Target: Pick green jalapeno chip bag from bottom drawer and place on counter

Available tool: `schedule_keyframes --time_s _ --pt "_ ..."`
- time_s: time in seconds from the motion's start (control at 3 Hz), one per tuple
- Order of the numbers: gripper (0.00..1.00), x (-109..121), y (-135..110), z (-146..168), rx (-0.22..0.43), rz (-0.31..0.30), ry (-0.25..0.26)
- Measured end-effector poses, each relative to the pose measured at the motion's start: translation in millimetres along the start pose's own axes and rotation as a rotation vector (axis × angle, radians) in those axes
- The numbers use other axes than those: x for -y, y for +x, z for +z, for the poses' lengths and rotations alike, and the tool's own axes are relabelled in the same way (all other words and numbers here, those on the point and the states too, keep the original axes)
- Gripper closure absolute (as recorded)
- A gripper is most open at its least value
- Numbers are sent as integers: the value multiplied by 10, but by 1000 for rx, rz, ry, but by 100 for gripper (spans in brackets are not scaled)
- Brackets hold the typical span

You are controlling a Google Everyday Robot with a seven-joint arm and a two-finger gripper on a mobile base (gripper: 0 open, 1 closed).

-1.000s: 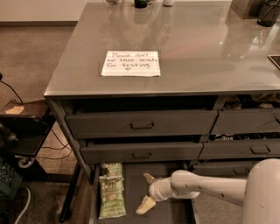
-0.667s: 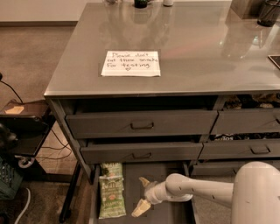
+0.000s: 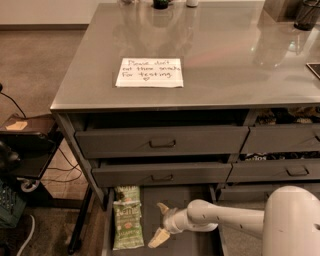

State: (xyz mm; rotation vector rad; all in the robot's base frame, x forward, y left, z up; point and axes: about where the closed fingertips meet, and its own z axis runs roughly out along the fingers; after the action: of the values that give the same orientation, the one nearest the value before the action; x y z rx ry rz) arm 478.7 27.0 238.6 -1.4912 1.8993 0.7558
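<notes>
I will next move my gripper to the green jalapeno chip bag's middle [image 3: 133, 221] and close it there, on the bag that lies in front of the similar one.
The bottom drawer [image 3: 192, 197] is pulled open at the foot of the cabinet. The green jalapeno chip bag [image 3: 127, 226] lies flat on its floor at the left, with a similar green bag [image 3: 128, 193] just behind it, partly under the drawer above. My gripper [image 3: 158, 225] is inside the drawer, just right of the chip bag. Its two tan fingers are spread apart and hold nothing. The white arm [image 3: 230, 219] reaches in from the lower right. The counter [image 3: 225, 50] is the glossy grey top, with a white handwritten note [image 3: 150, 72] on it.
Two shallower drawers [image 3: 160, 142] with pull handles stand slightly open above the bottom drawer. More drawers [image 3: 280, 140] holding snacks sit to the right. Dark items [image 3: 305, 12] stand at the counter's far edge. A black stand and cables [image 3: 25, 150] are to the left on the floor.
My gripper has moved left across the drawer floor, closer to the green jalapeno chip bag. The bags have not moved.
</notes>
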Motion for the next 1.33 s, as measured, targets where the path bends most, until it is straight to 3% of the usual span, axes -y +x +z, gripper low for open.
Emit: schedule_keyframes --time_s 0.67,1.33 --pt "0 160 -106 595 34 -11 5" --pt "0 395 -126 987 62 -26 17"
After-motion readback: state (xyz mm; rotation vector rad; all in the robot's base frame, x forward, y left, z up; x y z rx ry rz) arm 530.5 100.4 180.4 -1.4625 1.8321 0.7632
